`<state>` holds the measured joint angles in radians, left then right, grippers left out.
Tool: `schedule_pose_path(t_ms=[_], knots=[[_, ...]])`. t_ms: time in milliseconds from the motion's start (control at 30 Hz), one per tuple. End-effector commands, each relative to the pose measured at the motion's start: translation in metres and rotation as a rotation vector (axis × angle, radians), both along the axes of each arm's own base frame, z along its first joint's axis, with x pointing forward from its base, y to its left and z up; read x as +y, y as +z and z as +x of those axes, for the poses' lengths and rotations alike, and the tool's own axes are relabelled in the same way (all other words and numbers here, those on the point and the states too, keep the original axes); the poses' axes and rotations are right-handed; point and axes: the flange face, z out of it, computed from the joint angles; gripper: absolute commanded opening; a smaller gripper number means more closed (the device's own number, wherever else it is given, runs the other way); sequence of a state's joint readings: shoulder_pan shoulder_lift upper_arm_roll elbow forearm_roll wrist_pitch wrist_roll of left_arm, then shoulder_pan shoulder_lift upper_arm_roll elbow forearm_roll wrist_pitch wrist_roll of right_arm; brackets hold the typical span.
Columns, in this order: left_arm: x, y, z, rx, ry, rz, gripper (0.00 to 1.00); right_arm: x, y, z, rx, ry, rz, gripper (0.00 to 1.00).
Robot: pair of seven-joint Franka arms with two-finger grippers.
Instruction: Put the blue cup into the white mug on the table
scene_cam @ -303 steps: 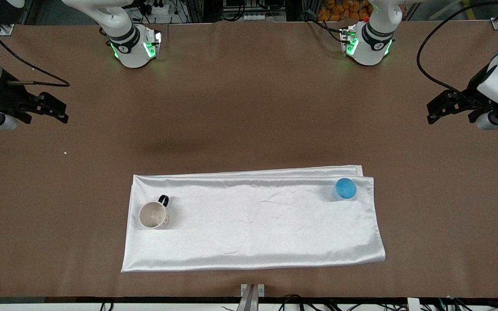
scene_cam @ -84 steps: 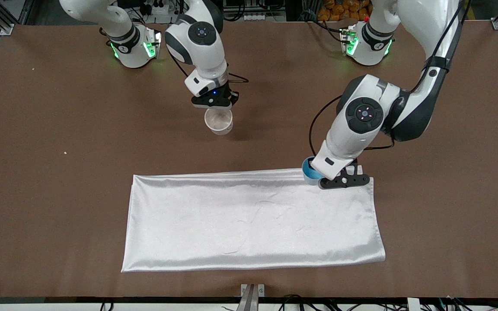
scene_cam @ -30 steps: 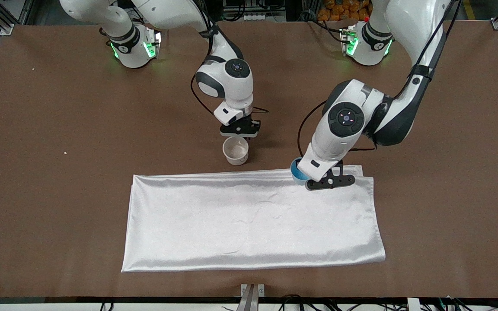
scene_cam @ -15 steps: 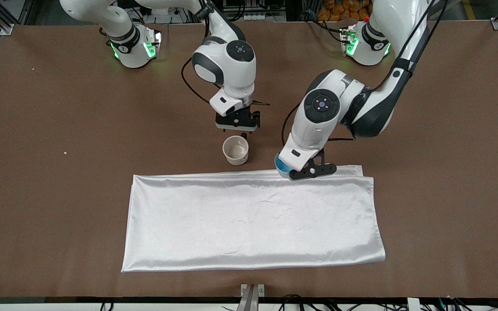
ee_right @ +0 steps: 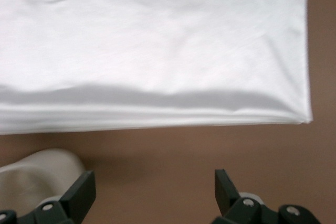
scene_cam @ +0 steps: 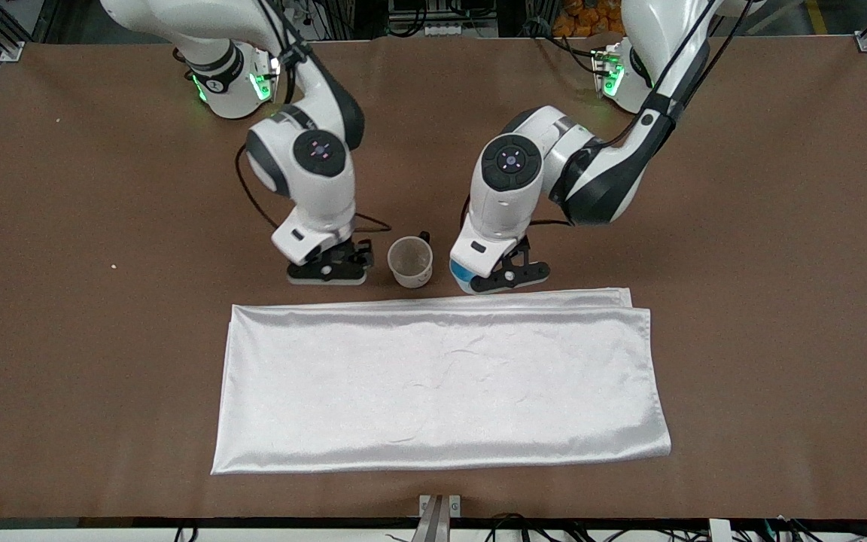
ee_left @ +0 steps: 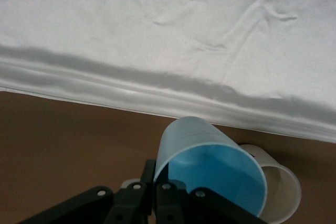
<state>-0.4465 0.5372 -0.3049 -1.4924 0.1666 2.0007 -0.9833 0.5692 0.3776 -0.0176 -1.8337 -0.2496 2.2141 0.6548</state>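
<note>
The robot's left gripper should release the blue cup down inside the open white mug (scene_cam: 409,262) (ee_left: 279,191), just off the edge of the white cloth.
The white mug (scene_cam: 410,261) stands upright on the brown table (scene_cam: 102,339), just off the cloth's edge, its black handle (scene_cam: 424,236) toward the robots. My left gripper (scene_cam: 505,277) is shut on the rim of the blue cup (scene_cam: 463,275) and holds it tilted over the table beside the mug, toward the left arm's end. In the left wrist view the blue cup (ee_left: 215,171) hangs from my left gripper (ee_left: 156,174) with the mug (ee_left: 278,192) close by. My right gripper (scene_cam: 328,269) is open and empty, low beside the mug toward the right arm's end. In the right wrist view my right gripper (ee_right: 152,192) shows bare table between its fingers, and the mug (ee_right: 37,174) lies outside them.
A white satin cloth (scene_cam: 441,384) lies flat across the middle of the table, nearer to the front camera than the mug. Both arms' elbows lean in over the table above the mug. A small pale crumb (scene_cam: 114,266) lies toward the right arm's end.
My right gripper opened, let go of the mug and moved off toward the right arm's end. My left gripper carried the blue cup off the cloth to just beside the mug.
</note>
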Motion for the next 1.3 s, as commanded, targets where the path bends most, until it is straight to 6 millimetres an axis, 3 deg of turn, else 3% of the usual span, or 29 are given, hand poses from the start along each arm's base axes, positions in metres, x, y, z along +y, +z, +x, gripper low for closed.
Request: schedule_pose_path(t_ms=[0,133,267,400,600,733,1033,1267], knots=[[-0.021,-0.004,-0.015,0.013,0.036,-0.002,0.0,-0.089,-0.012,0.047,0.036,0.039,-0.02,1.0],[-0.038,-0.008,-0.03,0.022,0.056,-0.004,0.0,-0.149,-0.023,0.082,0.039,0.052,-0.019,1.0],[-0.057,-0.011,-0.046,0.022,0.064,-0.011,0.0,-0.188,-0.031,0.101,0.052,0.064,-0.024,1.0],[-0.073,-0.02,-0.056,0.018,0.08,-0.03,0.0,-0.222,-0.026,0.11,0.06,0.083,-0.019,1.0],[-0.101,-0.034,-0.077,0.008,0.106,-0.065,0.0,-0.226,-0.015,0.106,0.102,-0.017,0.164,1.0],[-0.105,-0.036,-0.076,0.003,0.116,-0.08,0.0,-0.227,-0.006,0.101,0.116,-0.104,0.289,1.0],[-0.115,-0.051,-0.079,0.012,0.123,-0.083,0.0,-0.23,0.006,0.064,0.132,-0.054,0.295,1.0],[-0.117,-0.062,-0.078,0.016,0.126,-0.088,0.0,-0.276,0.019,0.033,0.109,0.101,0.285,1.0]])
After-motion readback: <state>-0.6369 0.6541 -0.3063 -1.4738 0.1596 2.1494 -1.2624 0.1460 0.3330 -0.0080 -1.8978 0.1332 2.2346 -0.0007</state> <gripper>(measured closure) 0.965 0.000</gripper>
